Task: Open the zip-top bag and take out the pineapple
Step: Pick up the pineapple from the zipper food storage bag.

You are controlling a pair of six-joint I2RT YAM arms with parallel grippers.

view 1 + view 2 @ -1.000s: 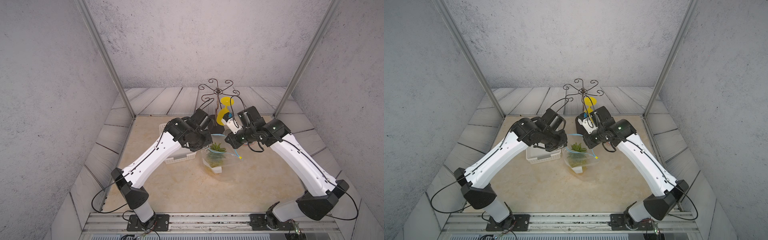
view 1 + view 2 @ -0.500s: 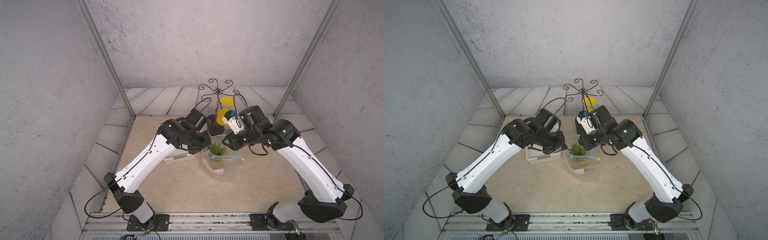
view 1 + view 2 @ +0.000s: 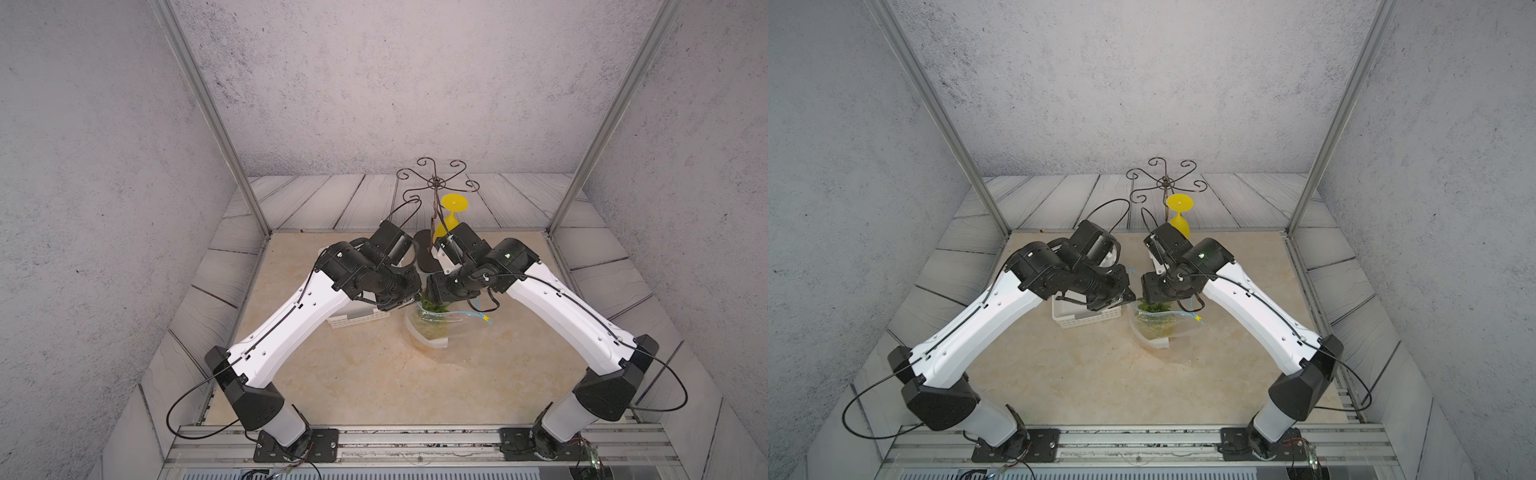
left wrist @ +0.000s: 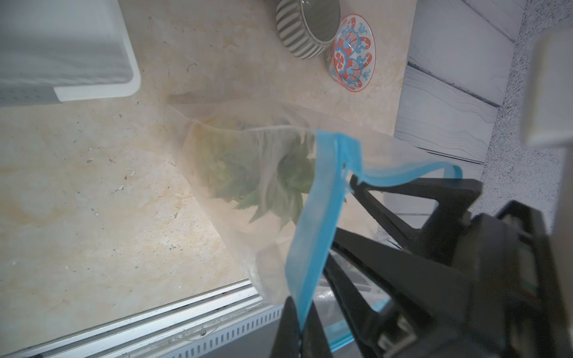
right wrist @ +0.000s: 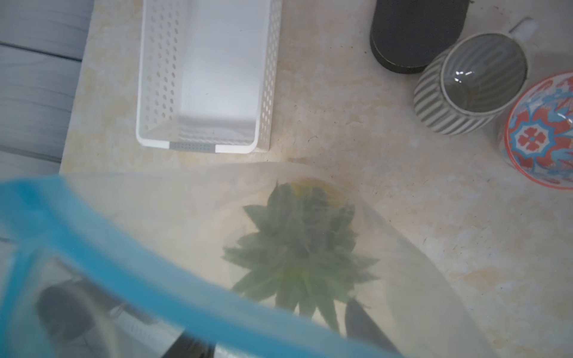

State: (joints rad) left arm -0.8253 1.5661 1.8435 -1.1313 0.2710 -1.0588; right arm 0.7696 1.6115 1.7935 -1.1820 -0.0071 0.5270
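I am holding the bag's light-blue zip with my left gripper close beside my right gripper, so I will back my left gripper off and pinch the bag's clear side [image 3: 410,327] below.
The clear zip-top bag [image 3: 440,332] [image 3: 1158,330] stands on the table in both top views, with its yellow slider [image 3: 484,319] at its right end. Inside it the pineapple [image 5: 300,248] [image 4: 266,183] stands upright, showing mostly its green crown [image 3: 434,307]. My left gripper [image 4: 299,328] [image 3: 409,301] is shut on the bag's light-blue zip strip [image 4: 319,217]. My right gripper [image 5: 273,325] [image 3: 432,295] hangs open just above the crown at the bag's mouth. One black finger [image 5: 359,313] shows dimly through the plastic, and the strip drapes over a fingertip [image 4: 353,183].
A white perforated basket [image 5: 204,77] [image 3: 357,322] sits left of the bag, partly under my left arm. Behind the bag are a striped grey cup [image 5: 477,83], a red-and-blue patterned bowl [image 5: 542,133], the wire stand [image 3: 436,183] with its black base [image 5: 415,31] and a yellow goblet [image 3: 451,212].
My right gripper has opened and moved left, from beside the bag's right end to over the crown. The left gripper keeps its pinch on the zip strip.
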